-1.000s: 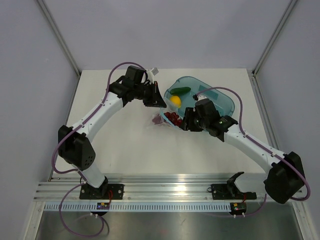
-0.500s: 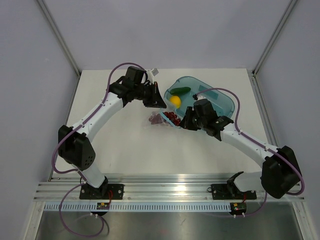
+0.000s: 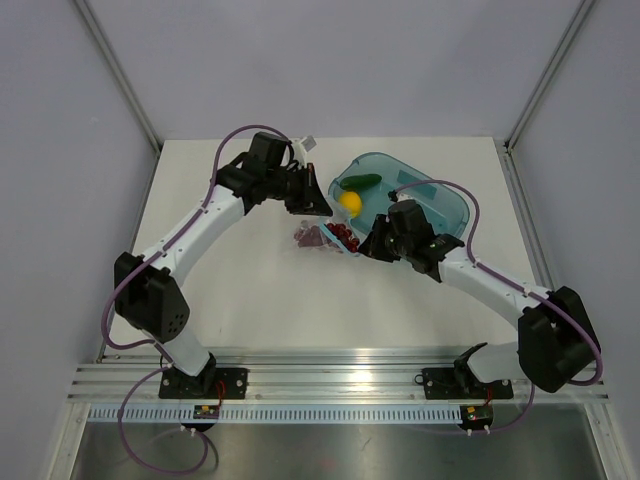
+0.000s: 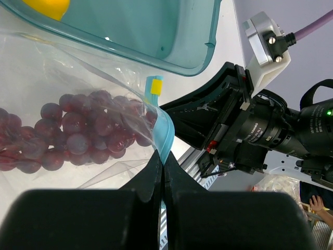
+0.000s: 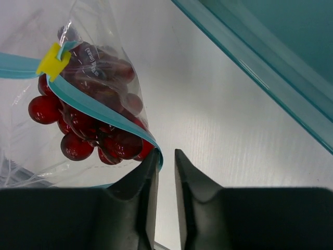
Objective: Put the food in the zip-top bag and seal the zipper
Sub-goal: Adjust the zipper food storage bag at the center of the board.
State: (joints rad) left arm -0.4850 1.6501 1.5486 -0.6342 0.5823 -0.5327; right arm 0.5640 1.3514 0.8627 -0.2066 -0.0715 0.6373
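Observation:
The light blue zipper curls against only one finger of my right gripper, so next I open it, pinch the zipper's edge (image 5: 145, 135) between both fingers and spread the bag's opening.
The zip-top bag (image 3: 318, 238) lies on the table just left of the teal tray, with the dark red grapes (image 4: 78, 135) inside it. My left gripper (image 4: 162, 156) is shut on one end of the light blue zipper (image 4: 165, 133), holding the bag's mouth up. My right gripper (image 5: 165, 152) is at the zipper's (image 5: 93, 107) other end. Its jaws are narrowly apart, and the strip curls against the left fingertip (image 5: 154, 156). A yellow slider (image 5: 53, 58) sits on the strip. The lemon (image 3: 351, 200) and the green cucumber (image 3: 360, 181) lie in the tray.
The teal translucent tray (image 3: 440, 205) stands at the back right, its rim (image 5: 250, 57) close to my right gripper. Grey walls enclose the white table (image 3: 250, 300). A rail runs along the near edge.
My right gripper's jaws have narrowed, and it has moved down and left to the bag's zipper end. The left gripper keeps hold of the zipper, and the bag has shifted slightly.

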